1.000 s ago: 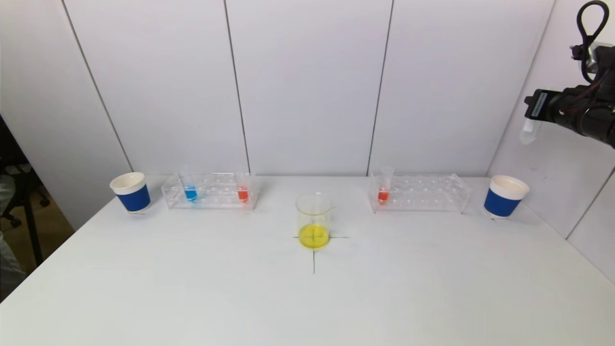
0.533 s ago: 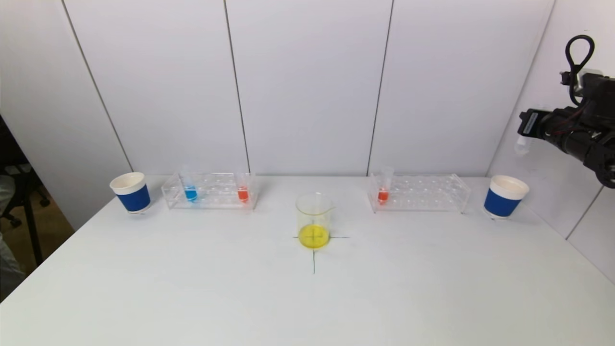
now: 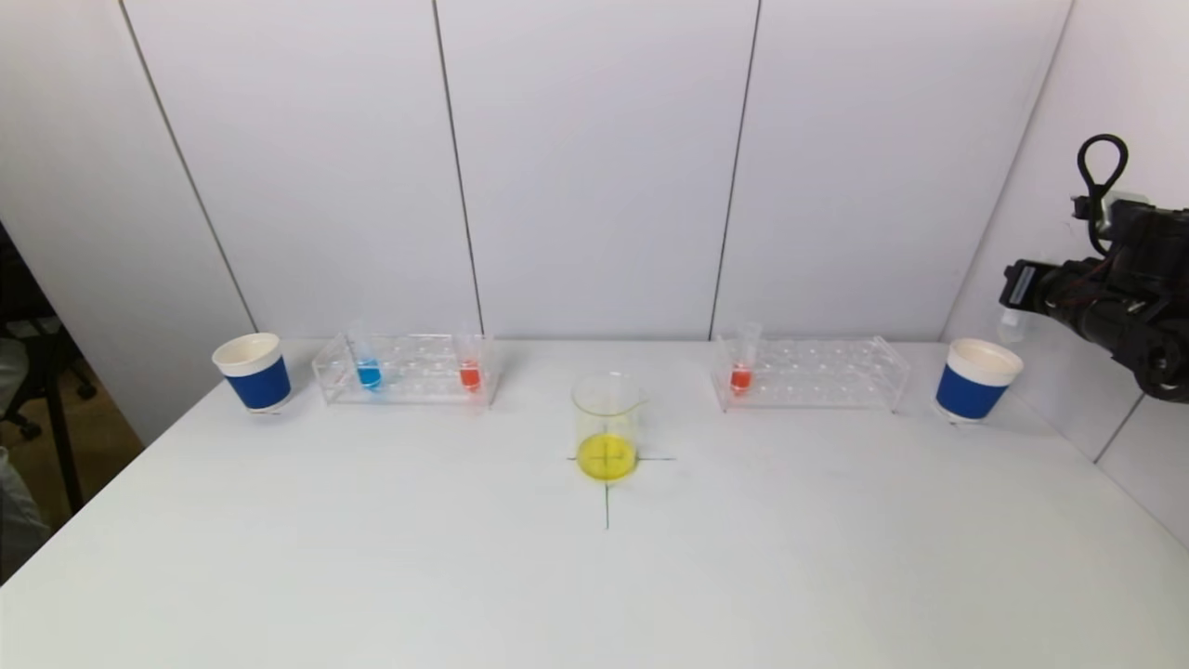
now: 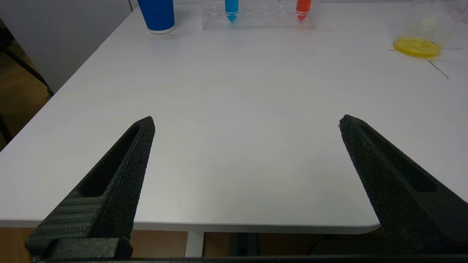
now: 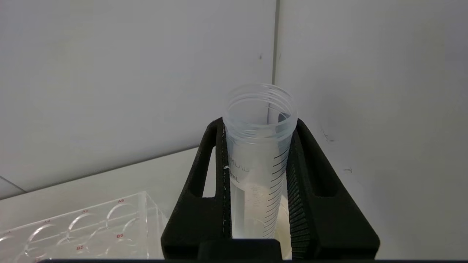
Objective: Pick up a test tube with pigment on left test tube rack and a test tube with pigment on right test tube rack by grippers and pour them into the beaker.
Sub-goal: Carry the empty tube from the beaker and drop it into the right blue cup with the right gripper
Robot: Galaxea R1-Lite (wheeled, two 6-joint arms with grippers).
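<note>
Next, my right gripper lets go of the empty test tube inside the blue paper cup (image 3: 984, 359) (image 5: 263, 243) near the wall corner.
My right gripper (image 3: 1014, 299) is shut on an empty clear test tube (image 3: 1010, 324) and holds it upright above the right blue paper cup (image 3: 975, 381). In the right wrist view the tube (image 5: 257, 146) sits between both fingers. The beaker (image 3: 607, 427) with yellow liquid stands at the table's middle. The left rack (image 3: 418, 373) holds a blue tube (image 3: 368, 370) and a red tube (image 3: 469, 370). The right rack (image 3: 827, 376) holds a red tube (image 3: 741, 370). My left gripper (image 4: 246, 122) is open and empty over the table's near left edge, out of the head view.
A second blue paper cup (image 3: 253, 372) stands left of the left rack. Wall panels stand close behind the racks and beside my right arm. A black cross is marked under the beaker. The white table (image 3: 594, 576) spreads in front.
My right arm has come down with the empty tube, from high by the wall to just above the right cup. Nothing else has moved.
</note>
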